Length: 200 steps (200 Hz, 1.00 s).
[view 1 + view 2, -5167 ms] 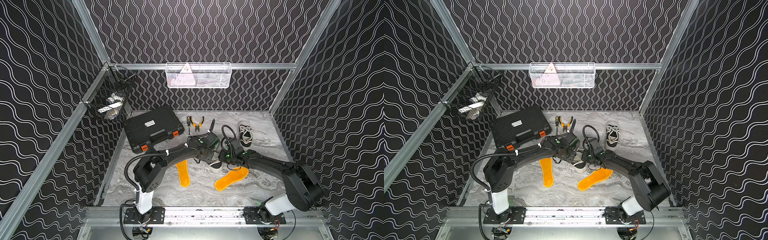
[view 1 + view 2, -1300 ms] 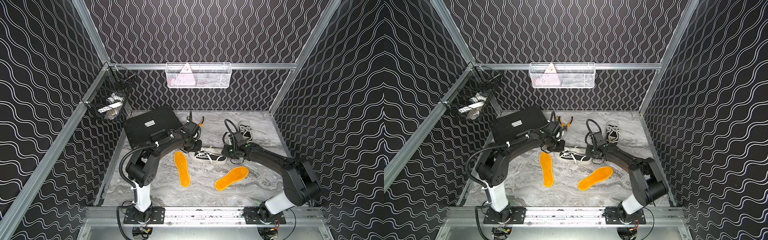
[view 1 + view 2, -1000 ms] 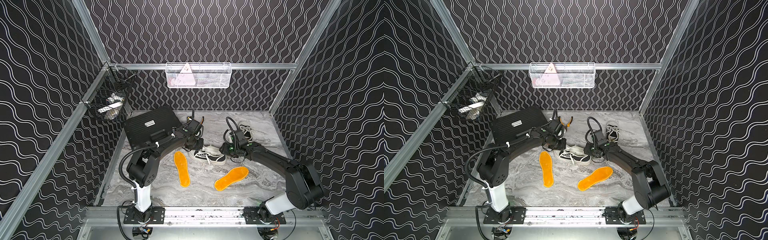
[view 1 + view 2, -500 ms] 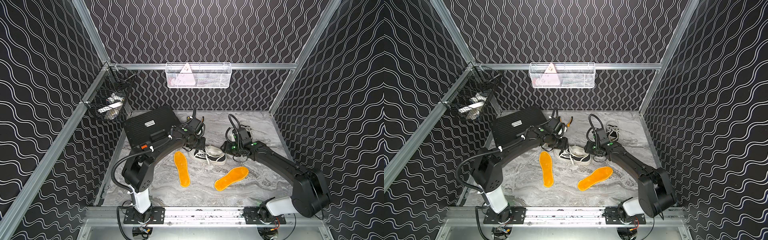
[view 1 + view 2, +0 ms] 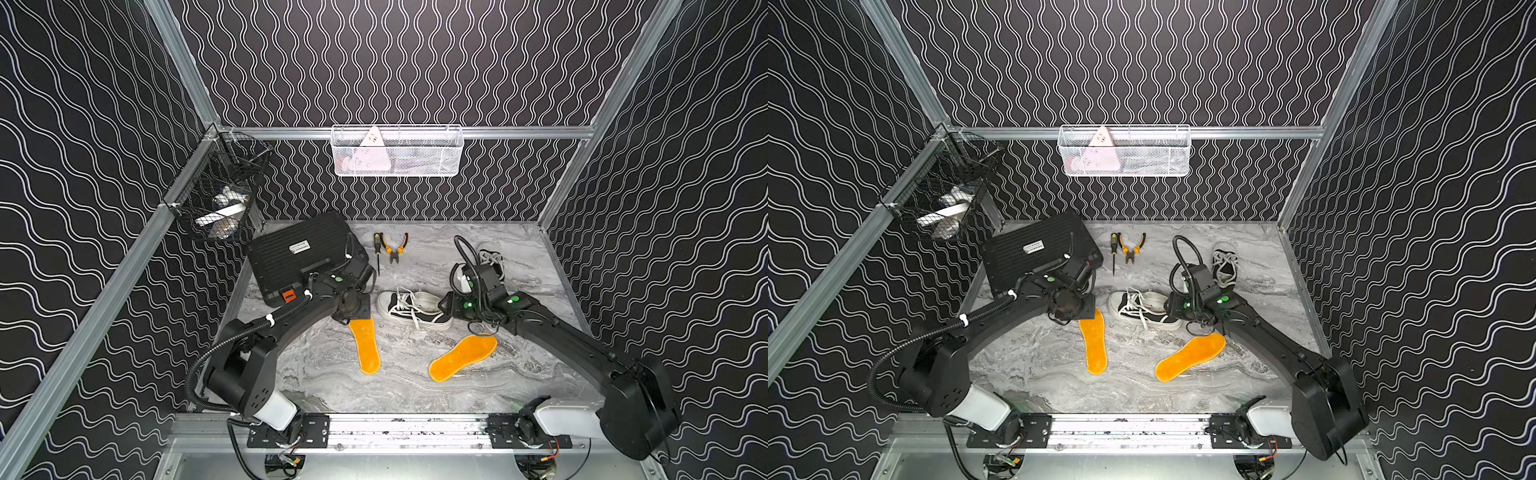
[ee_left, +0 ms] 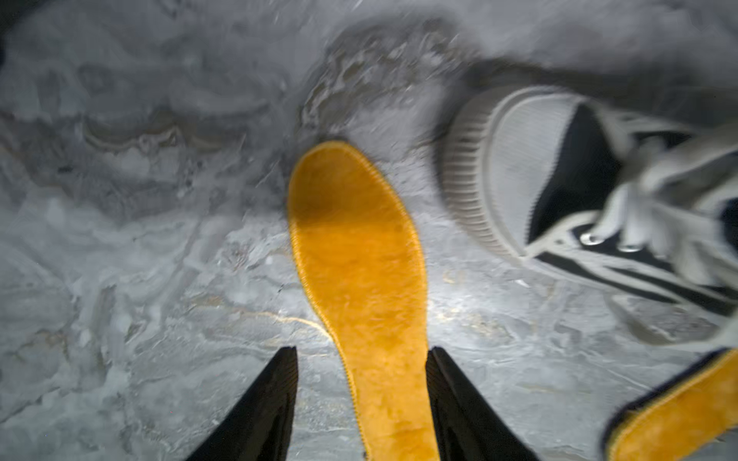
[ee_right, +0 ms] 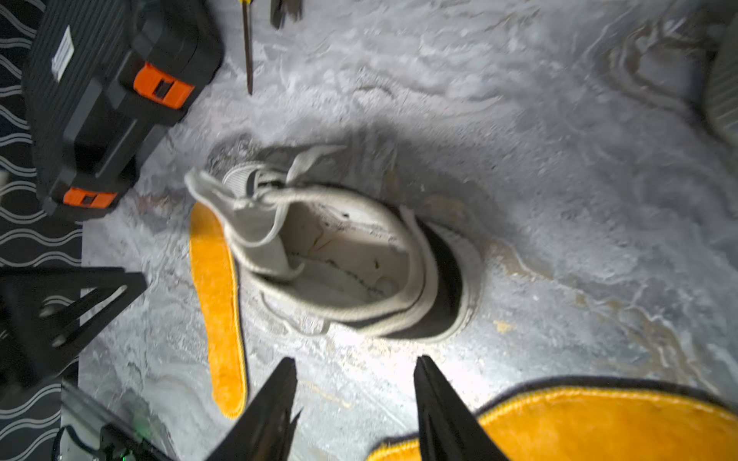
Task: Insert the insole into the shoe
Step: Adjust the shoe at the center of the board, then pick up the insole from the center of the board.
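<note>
The edge [image 5: 489, 349] near the far end of the orange insole that lies closest to the shoe's heel is the next place for my right gripper to take hold.
A black-and-white shoe [image 5: 413, 309] [image 5: 1144, 309] stands upright mid-table, its opening facing up in the right wrist view [image 7: 351, 259]. Two orange insoles lie flat in front of it: one [image 5: 365, 347] [image 6: 355, 239] to its left, the other [image 5: 463, 357] [image 7: 599, 423] to its right. My left gripper [image 5: 352, 320] [image 6: 363, 349] hovers open over the left insole's far end, a finger on each side of it. My right gripper [image 5: 448, 309] [image 7: 355, 359] stands open just short of the shoe's heel, with bare table between its fingers.
A black tool case [image 5: 303, 255] [image 7: 100, 99] sits at the back left, with a screwdriver [image 5: 377, 257] and pliers [image 5: 395, 247] beside it. A second shoe [image 5: 490, 259] lies at the back right. Wire baskets [image 5: 397, 151] hang on the walls.
My left gripper has let go of the shoe's toe, opened, and moved left over the left insole. The right gripper has drawn back slightly from the heel. The shoe stays put.
</note>
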{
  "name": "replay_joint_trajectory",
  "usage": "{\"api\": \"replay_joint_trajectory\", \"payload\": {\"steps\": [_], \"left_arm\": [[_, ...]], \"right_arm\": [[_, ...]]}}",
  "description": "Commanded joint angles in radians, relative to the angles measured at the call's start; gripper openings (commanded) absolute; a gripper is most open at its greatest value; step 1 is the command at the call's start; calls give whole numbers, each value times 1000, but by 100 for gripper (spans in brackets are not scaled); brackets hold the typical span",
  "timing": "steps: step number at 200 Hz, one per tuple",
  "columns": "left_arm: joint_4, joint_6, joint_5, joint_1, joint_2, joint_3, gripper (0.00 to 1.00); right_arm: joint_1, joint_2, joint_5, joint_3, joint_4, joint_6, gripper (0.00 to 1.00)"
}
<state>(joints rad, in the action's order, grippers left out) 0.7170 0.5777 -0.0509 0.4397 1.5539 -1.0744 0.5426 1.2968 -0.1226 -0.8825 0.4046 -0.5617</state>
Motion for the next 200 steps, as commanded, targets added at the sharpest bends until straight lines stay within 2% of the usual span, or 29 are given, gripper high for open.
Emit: {"api": "replay_joint_trajectory", "payload": {"steps": [1, 28, 62, 109, 145, 200], "left_arm": [[-80, 52, 11, -29, 30, 26, 56], [-120, 47, 39, -22, 29, 27, 55], [-74, 30, -51, 59, 6, -32, 56], [-24, -15, -109, 131, 40, -156, 56], [36, -3, -144, 95, 58, -155, 58], [-53, 20, -56, 3, 39, -5, 57]], "right_arm": [[45, -26, -11, 15, -2, -32, 51], [59, -58, 59, 42, 81, -54, 51], [43, -143, 209, 153, 160, -170, 51], [-55, -145, 212, 186, 207, -201, 50], [-75, -137, 165, 140, 201, -160, 49], [-72, -92, 108, 137, 159, -160, 49]]}}
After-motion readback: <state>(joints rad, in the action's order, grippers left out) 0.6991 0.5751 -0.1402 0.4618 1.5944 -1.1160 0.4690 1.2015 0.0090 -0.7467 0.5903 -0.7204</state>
